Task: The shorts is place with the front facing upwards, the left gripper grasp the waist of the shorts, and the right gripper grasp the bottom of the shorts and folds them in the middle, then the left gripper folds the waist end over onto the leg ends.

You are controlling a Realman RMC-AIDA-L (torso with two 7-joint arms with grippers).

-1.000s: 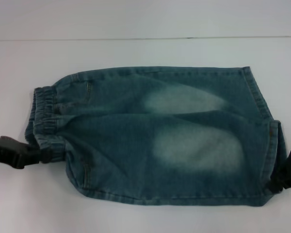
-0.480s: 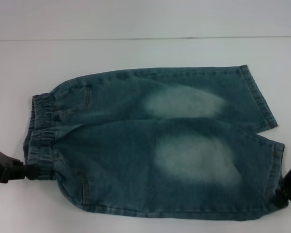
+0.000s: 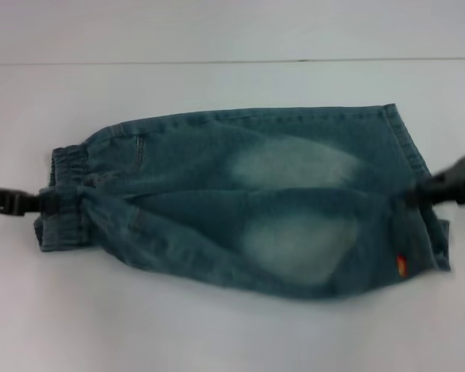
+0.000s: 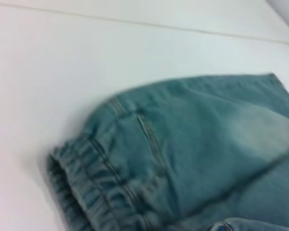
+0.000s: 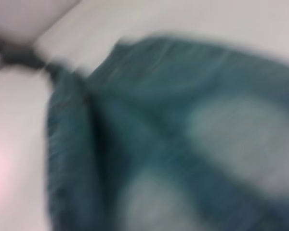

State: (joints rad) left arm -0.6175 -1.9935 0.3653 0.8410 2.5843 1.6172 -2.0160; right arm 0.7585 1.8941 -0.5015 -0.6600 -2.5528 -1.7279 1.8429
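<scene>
I will let go of the near leg's hem, now lifted off the table, with my right gripper on the back corner of the far leg's hem [image 3: 377, 106].
The blue denim shorts [image 3: 279, 194] lie on the white table, waist to the left and leg ends to the right, with two faded patches on the legs. My left gripper [image 3: 50, 203] is shut on the elastic waist [image 4: 86, 192]. My right gripper [image 3: 418, 194] is shut on the hem of the near leg. The near half of the shorts is lifted off the table and hangs between the two grippers over the middle of the garment. An orange tag [image 3: 401, 265] shows near the right hem. The right wrist view shows the shorts [image 5: 183, 144] stretched toward the far-off left gripper [image 5: 19, 55].
A white table [image 3: 217, 333] stretches all round the shorts. A seam [image 3: 217, 61] runs as a thin line across the back, with more white table behind it.
Both grippers have risen and moved away from the near edge toward the middle, carrying the near half of the shorts up and over. The near leg now hangs in a sagging fold.
</scene>
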